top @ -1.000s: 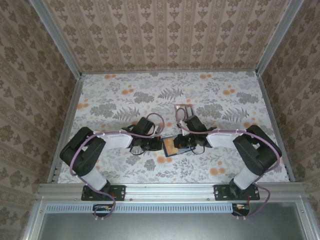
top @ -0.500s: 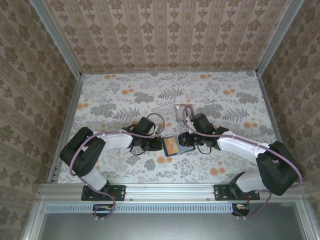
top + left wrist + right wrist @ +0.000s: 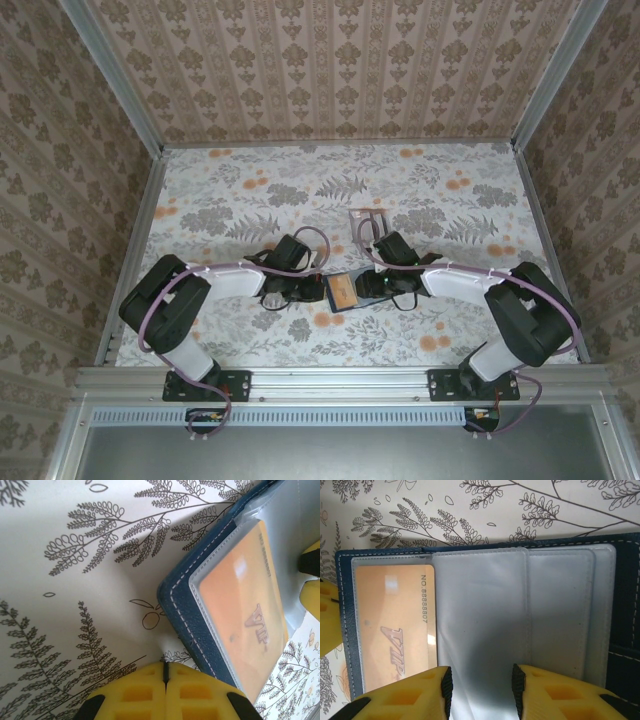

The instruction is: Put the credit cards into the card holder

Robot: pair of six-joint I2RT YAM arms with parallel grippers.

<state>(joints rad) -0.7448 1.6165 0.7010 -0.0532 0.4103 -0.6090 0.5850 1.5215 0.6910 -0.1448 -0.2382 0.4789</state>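
The VIP card fills its clear sleeve, so my right gripper should grab the middle sleeve (image 3: 527,615) by its edge and flip it over the card before getting another.
The navy card holder (image 3: 352,300) lies open on the floral table between my two grippers. An orange "VIP" credit card (image 3: 395,630) sits inside its left clear sleeve, and the same card (image 3: 245,610) shows beside the holder's stitched navy edge (image 3: 195,615). My right gripper (image 3: 482,685) hovers open over the clear middle sleeve (image 3: 480,610), nothing between its fingers. My left gripper (image 3: 165,667) is shut and empty, its tip at the holder's left edge. From above, the left gripper (image 3: 312,288) and right gripper (image 3: 372,284) flank the holder.
A pale flat card-like piece (image 3: 367,221) lies on the table just beyond the right gripper. Patterned walls enclose the table on three sides, with metal rails (image 3: 135,250) along them. Open floral tabletop (image 3: 250,190) stretches to the back.
The right arm shifted a little to the right, and its gripper has begun to open, still over the holder. The left arm and the holder have stayed put.
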